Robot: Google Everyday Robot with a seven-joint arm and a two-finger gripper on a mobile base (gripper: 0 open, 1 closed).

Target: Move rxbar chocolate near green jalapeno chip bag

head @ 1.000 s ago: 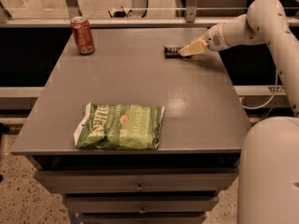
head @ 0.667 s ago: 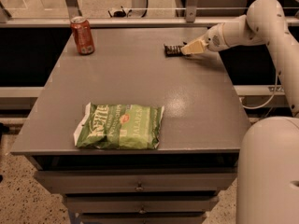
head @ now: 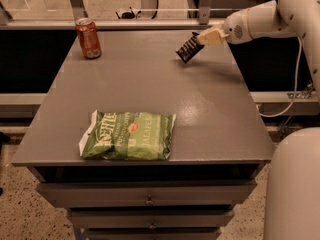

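My gripper is going to let go of the rxbar chocolate against the arm-side edge of the green jalapeno chip bag (head: 172,130). The rxbar still hangs above the table.
The rxbar chocolate (head: 188,48) is a small black wrapper with white lettering, hanging tilted above the far right part of the table. My gripper (head: 201,38) is shut on its upper end and holds it clear of the tabletop. The green jalapeno chip bag (head: 129,135) lies flat near the front edge of the table, left of centre, well apart from the bar.
A red soda can (head: 88,38) stands upright at the far left corner of the grey table (head: 210,114). Drawers run below the front edge. My white arm reaches in from the right, and a white body part fills the lower right corner.
The bar lay flat on the table at the far right with my gripper at it; now it is lifted off the surface and hangs tilted from my gripper.
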